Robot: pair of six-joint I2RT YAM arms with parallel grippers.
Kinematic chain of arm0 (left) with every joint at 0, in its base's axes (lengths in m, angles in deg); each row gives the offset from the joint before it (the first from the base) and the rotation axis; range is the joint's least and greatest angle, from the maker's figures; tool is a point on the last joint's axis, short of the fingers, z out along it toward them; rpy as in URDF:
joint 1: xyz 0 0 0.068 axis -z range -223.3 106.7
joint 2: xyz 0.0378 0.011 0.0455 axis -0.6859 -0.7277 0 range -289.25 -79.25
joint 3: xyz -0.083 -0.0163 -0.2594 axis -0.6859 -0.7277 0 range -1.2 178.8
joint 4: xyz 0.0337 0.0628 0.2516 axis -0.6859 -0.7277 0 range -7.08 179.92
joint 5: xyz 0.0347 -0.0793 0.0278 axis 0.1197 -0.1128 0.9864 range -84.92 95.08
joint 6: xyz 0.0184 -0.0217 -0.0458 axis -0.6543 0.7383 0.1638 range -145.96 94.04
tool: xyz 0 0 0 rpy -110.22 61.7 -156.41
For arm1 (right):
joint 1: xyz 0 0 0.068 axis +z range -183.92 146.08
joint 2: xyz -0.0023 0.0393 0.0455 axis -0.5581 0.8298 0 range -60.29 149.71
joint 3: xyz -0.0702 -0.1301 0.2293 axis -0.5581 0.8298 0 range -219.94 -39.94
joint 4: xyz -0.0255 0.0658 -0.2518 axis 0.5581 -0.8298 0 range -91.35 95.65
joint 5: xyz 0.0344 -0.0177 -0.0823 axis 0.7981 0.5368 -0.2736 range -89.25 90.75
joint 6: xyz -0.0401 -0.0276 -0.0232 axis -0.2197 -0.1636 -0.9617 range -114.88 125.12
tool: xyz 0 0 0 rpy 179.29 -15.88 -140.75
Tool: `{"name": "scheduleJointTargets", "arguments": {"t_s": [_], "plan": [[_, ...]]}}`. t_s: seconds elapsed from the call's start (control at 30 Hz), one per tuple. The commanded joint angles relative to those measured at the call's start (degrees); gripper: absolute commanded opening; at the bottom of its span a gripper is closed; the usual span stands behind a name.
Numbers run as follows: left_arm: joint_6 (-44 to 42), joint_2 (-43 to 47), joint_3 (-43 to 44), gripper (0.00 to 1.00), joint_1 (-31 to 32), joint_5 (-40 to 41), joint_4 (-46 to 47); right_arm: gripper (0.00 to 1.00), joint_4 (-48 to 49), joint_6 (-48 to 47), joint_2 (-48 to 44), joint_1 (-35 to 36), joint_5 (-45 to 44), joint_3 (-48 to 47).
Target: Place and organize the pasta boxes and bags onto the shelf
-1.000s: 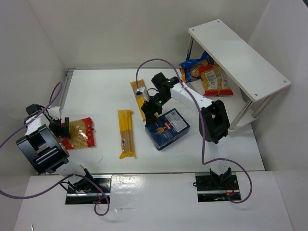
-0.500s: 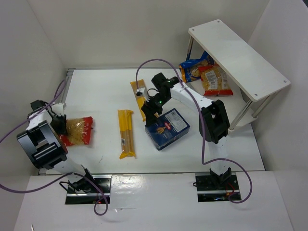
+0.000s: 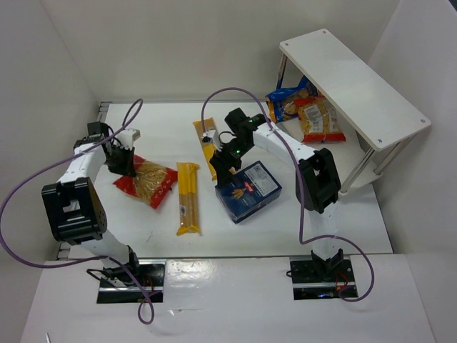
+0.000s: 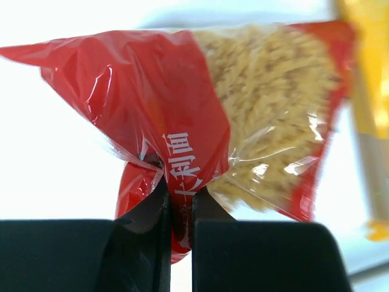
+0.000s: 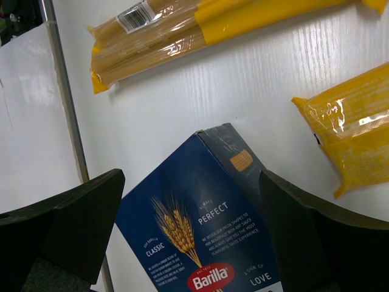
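Note:
I need to hand the bag of short pasta from my left gripper into my right gripper and let go of it above the table (image 3: 173, 184) (image 4: 346, 118), once my right gripper holds it.
My left gripper (image 3: 123, 161) is shut on the red end of a clear bag of short pasta (image 3: 151, 183). In the left wrist view the pads (image 4: 159, 204) pinch the red plastic and the bag (image 4: 267, 103) spreads out beyond them. My right gripper (image 3: 227, 170) hangs open over the far end of the dark blue pasta box (image 3: 251, 190). Its fingers (image 5: 91, 213) stand either side of the box (image 5: 200, 237). Two long yellow spaghetti packets (image 3: 188, 197) (image 3: 204, 140) lie between the arms. The white shelf (image 3: 350, 78) stands at the back right.
Under the shelf lie a blue-edged bag (image 3: 289, 100) and a red-edged bag (image 3: 319, 120). The shelf's thin metal legs (image 3: 364, 168) stand just right of the right arm. White walls close in the table's left, back and right sides.
My left gripper has shut on the red-edged bag and swung from the far left edge inward, carrying the bag toward the spaghetti packet. The right arm has not moved.

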Motion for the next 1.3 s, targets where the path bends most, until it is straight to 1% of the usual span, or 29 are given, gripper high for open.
{"name": "scheduleJointTargets", "arguments": {"t_s": [0.0,0.1,0.17,0.2,0.23,0.27,0.3,0.33,0.43,0.53,0.57,0.67,0.73,0.87,0.9,0.93,1.0,1.07,1.17,1.27], "plan": [[2.77,2.84,6.94,0.0,-0.25,-13.78,-3.37,1.0,-0.2,-0.81,-1.84,0.56,1.54,-1.56],[2.77,2.84,8.62,0.0,-0.78,-19.6,-6.18,1.0,-0.81,-0.28,-1.23,-0.92,3.83,-2.88],[1.89,2.84,8.63,0.0,-2.52,-22.32,-7.33,1.0,-1.43,-0.28,-0.61,-2.59,6.81,-3.84],[1.11,2.84,9.32,0.0,-3.23,-25.73,-8.81,1.0,-2.22,-0.28,0.0,-3.3,8.13,-4.9],[0.49,2.23,9.33,0.0,-3.76,-27.33,-9.69,1.0,-2.23,-0.28,0.0,-4.0,9.45,-5.43],[-0.73,1.53,9.94,0.0,-4.81,-30.04,-11.53,1.0,-3.79,-0.28,0.7,-5.31,12.51,-6.74],[-2.05,1.0,10.81,0.0,-4.82,-30.94,-12.42,1.0,-4.59,-1.15,1.75,-5.93,14.28,-7.53],[-2.06,0.99,10.82,0.0,-4.82,-30.95,-13.12,1.0,-5.64,-1.77,3.06,-7.07,18.04,-9.37],[-3.64,0.99,12.13,0.0,-4.82,-33.49,-15.41,1.0,-8.2,-3.53,5.01,-7.61,22.72,-11.67],[-6.27,1.69,13.63,0.0,-4.82,-35.6,-20.05,1.0,-8.2,-4.85,6.76,-7.61,29.13,-11.06],[-7.15,2.22,14.33,0.0,-4.82,-36.39,-21.55,1.0,-8.72,-5.81,6.77,-7.61,33.33,-11.06],[-9.62,2.22,16.88,0.0,-4.82,-39.21,-25.94,1.0,-9.25,-7.48,9.83,-6.91,39.76,-10.36],[-11.2,2.75,17.84,0.0,-4.82,-41.05,-29.28,1.0,-10.74,-9.94,11.24,-6.04,41.62,-11.57],[-15.68,2.75,19.52,0.0,-4.82,-42.9,-34.99,1.0,-11.28,-10.56,15.11,-3.83,45.93,-15.62],[-18.04,2.75,20.13,0.0,-4.82,-43.69,-36.58,1.0,-11.28,-10.56,16.95,-3.22,47.59,-16.5],[-18.06,3.27,20.14,0.0,-4.82,-43.69,-36.6,1.0,-11.28,-10.04,17.92,-3.22,48.22,-18.51],[-18.06,5.11,19.36,0.0,-2.55,-43.08,-36.6,1.0,-11.28,-9.24,20.73,-2.51,48.83,-22.19],[-18.06,6.78,17.95,0.0,-1.22,-42.56,-36.6,1.0,-11.89,-8.55,21.97,-1.98,49.45,-24.23],[-18.06,8.02,17.41,0.0,0.01,-41.06,-36.6,1.0,-8.83,-4.95,23.37,-1.37,50.59,-26.35],[-17.45,9.95,16.8,0.0,0.63,-40.53,-36.6,1.0,-8.82,-3.71,25.48,-0.23,50.6,-29.6]]}}
